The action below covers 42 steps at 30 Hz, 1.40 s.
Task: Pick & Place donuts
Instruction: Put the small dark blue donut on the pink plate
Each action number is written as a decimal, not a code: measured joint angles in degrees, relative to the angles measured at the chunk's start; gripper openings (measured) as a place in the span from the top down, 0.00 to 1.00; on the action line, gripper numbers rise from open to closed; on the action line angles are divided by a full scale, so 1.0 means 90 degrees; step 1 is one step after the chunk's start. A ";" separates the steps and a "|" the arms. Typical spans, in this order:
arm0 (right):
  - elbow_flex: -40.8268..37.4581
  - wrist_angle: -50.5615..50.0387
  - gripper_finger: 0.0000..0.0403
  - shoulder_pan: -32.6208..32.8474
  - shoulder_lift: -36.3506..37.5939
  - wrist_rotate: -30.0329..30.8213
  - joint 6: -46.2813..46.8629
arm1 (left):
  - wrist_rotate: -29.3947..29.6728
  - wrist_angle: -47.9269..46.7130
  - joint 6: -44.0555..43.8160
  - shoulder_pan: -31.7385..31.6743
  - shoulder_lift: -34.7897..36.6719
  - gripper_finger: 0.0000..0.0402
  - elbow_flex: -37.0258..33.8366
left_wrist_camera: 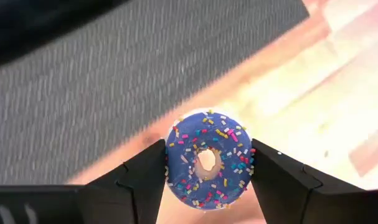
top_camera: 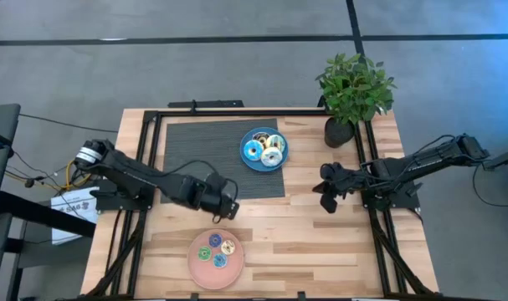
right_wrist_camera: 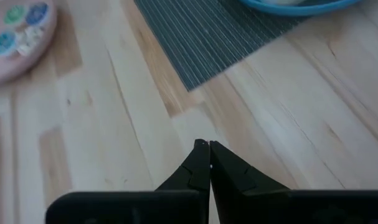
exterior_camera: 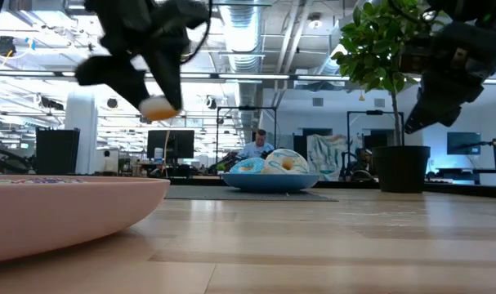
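Next, my left gripper sets the blue donut down on the pink plate's near side (top_camera: 211,267), beside the green donut.
My left gripper (top_camera: 227,209) hangs over the bare wood between the grey mat and the pink plate (top_camera: 195,269), shut on a small blue donut with coloured sprinkles (left_wrist_camera: 207,163). In the low view the donut's pale underside (exterior_camera: 159,107) shows below the fingers. Small donuts (top_camera: 217,248) lie flat on the pink plate. Larger donuts, cyan and cream (top_camera: 265,150), lie on the blue plate (top_camera: 247,160). My right gripper (top_camera: 327,199) is shut and empty, up above the wood right of the mat (right_wrist_camera: 208,149). My left gripper pinches the blue donut between its two fingers (left_wrist_camera: 145,177), which sit on opposite sides of the outer rim (left_wrist_camera: 171,155). The fingers slant down from above. The donut is lifted clear of the table, its sprinkled face toward the wrist.
A potted plant (top_camera: 354,92) stands at the table's far right corner. The grey ribbed mat (top_camera: 195,150) covers the far middle and carries the blue plate. Black frame rails (top_camera: 153,125) run along the edges. A person sits in the room beyond (exterior_camera: 260,147).
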State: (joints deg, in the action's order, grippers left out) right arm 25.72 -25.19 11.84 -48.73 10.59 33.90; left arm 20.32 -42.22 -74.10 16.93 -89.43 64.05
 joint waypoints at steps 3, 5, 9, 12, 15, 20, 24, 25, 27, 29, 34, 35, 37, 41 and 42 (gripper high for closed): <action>-0.0001 0.0148 1.00 0.0002 0.0000 0.0000 0.0178 | -0.0006 -0.0186 -0.0514 0.0450 0.0000 0.49 0.0103; 0.0001 0.0190 1.00 0.0001 0.0000 -0.0002 0.0233 | 0.0005 -0.0237 -0.0891 0.0782 0.0000 0.49 0.0131; -0.0001 0.0195 1.00 0.0002 0.0000 0.0000 0.0237 | 0.0232 -0.0245 -0.1792 0.1502 0.0000 0.49 0.0130; 0.0001 0.0197 1.00 0.0002 0.0000 0.0000 0.0239 | 0.0474 -0.0100 -0.2444 0.2030 -0.0073 0.49 0.0129; 0.0001 0.0196 1.00 0.0002 -0.0009 0.0059 0.0290 | 0.0660 0.0197 -0.2896 0.2463 -0.0197 0.49 0.0134; 0.0001 0.0246 1.00 0.0001 -0.0185 0.0346 0.0883 | 0.0688 0.0998 -0.3130 0.2915 -0.0602 0.49 0.0192; -0.0001 0.0338 1.00 0.0007 -0.0488 0.0337 0.1077 | 0.0375 0.0921 -0.3266 0.3155 -0.1115 0.49 0.0574; -0.0010 0.0345 1.00 0.0007 -0.0560 0.0338 0.1097 | 0.0265 0.0865 -0.3343 0.3215 -0.1263 0.49 0.0716; -0.0001 0.0503 1.00 0.0012 -0.0793 0.0335 0.1218 | 0.0064 0.0589 -0.3539 0.3330 -0.1525 0.49 0.0971; -0.0005 0.0518 1.00 0.0015 -0.0957 0.0330 0.1331 | -0.0056 0.0289 -0.3701 0.3426 -0.1780 0.49 0.1206; -0.0003 0.0899 1.00 0.0015 -0.1266 0.0313 0.1570 | -0.0513 -0.0157 -0.4006 0.3563 -0.2327 0.49 0.1657; 0.0002 0.0977 1.00 0.0015 -0.1295 0.0313 0.1572 | -0.0551 -0.0161 -0.4028 0.3585 -0.2418 0.49 0.1697; -0.0001 0.0993 1.00 0.0015 -0.1292 0.0313 0.1570 | -0.0559 -0.0164 -0.4076 0.3592 -0.2568 0.49 0.1737; -0.0001 0.1118 1.00 0.0015 -0.1289 0.0311 0.1572 | -0.0778 -0.0163 -0.4106 0.3607 -0.2764 0.49 0.1749; -0.0001 0.1176 1.00 0.0015 -0.1287 0.0298 0.1573 | -0.0848 -0.0211 -0.4115 0.3606 -0.2810 0.49 0.1741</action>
State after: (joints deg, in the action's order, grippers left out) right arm 25.71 -14.61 11.97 -60.31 13.28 48.05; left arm 12.69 -44.12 -111.13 49.39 -114.72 79.72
